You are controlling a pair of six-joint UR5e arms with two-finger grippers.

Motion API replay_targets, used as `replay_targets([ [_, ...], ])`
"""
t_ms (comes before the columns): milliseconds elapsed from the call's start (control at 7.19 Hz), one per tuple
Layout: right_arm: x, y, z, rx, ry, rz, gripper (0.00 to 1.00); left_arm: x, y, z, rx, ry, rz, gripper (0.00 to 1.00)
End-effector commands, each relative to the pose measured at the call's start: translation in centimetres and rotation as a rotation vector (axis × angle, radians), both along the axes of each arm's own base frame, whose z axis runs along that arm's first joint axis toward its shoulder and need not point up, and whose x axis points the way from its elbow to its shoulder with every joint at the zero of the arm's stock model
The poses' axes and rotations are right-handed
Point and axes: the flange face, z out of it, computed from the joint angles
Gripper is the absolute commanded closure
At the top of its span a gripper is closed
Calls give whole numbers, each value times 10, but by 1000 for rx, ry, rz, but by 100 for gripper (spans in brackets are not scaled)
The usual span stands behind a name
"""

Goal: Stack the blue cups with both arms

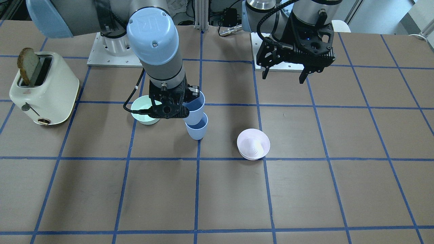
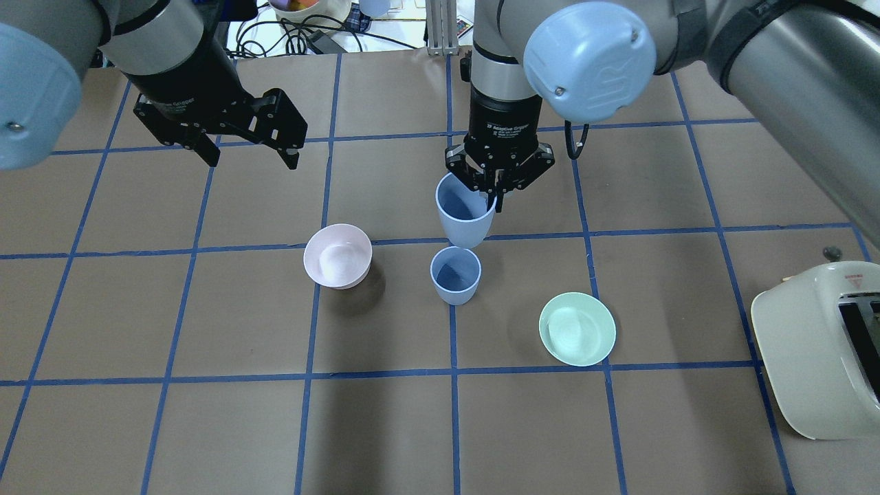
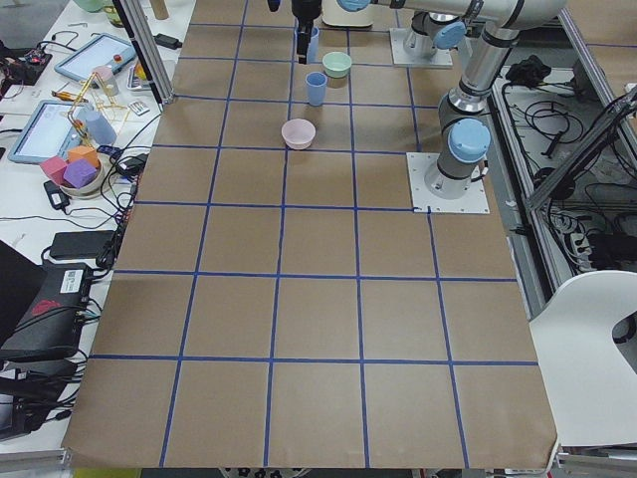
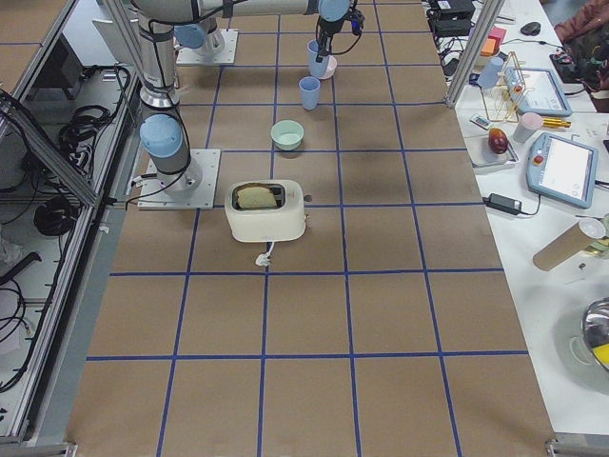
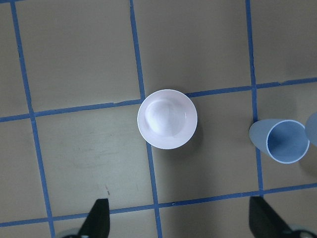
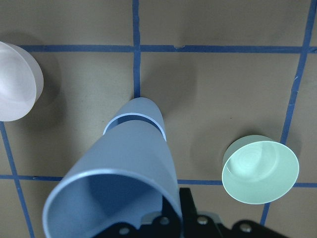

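Next, my right gripper releases the second blue cup inside the standing blue cup (image 1: 196,118) (image 6: 135,126), between the pink bowl and the mint-green bowl.
One blue cup (image 2: 454,275) stands upright on the table, also in the front view (image 1: 197,127) and left wrist view (image 5: 286,141). My right gripper (image 2: 496,190) is shut on the rim of the second blue cup (image 2: 465,212), holding it in the air just above and behind the standing cup; it also shows in the front view (image 1: 195,107) and fills the right wrist view (image 6: 119,188), where its base overlaps the standing cup's rim (image 6: 133,119). My left gripper (image 2: 249,159) is open and empty, hovering high over the table's far left part (image 1: 284,75).
A pale pink bowl (image 2: 337,256) sits left of the standing cup. A mint-green bowl (image 2: 577,328) sits to its right. A cream toaster (image 1: 42,88) with a bread slice (image 1: 27,64) stands at the table's right end (image 2: 825,344).
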Motion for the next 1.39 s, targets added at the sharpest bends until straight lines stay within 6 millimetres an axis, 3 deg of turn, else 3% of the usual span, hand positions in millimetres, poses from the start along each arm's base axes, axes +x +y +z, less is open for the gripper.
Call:
replay_targets([
  [0,14,13,-29,0,4,19,100,0,0,0,0,0,1,0],
  [278,22,13,-39,-50,-3,-13,100,0,0,0,0,0,1,0],
  [1252,16,22,-51,-11,24,-17,100,0,0,0,0,-2,0,0],
])
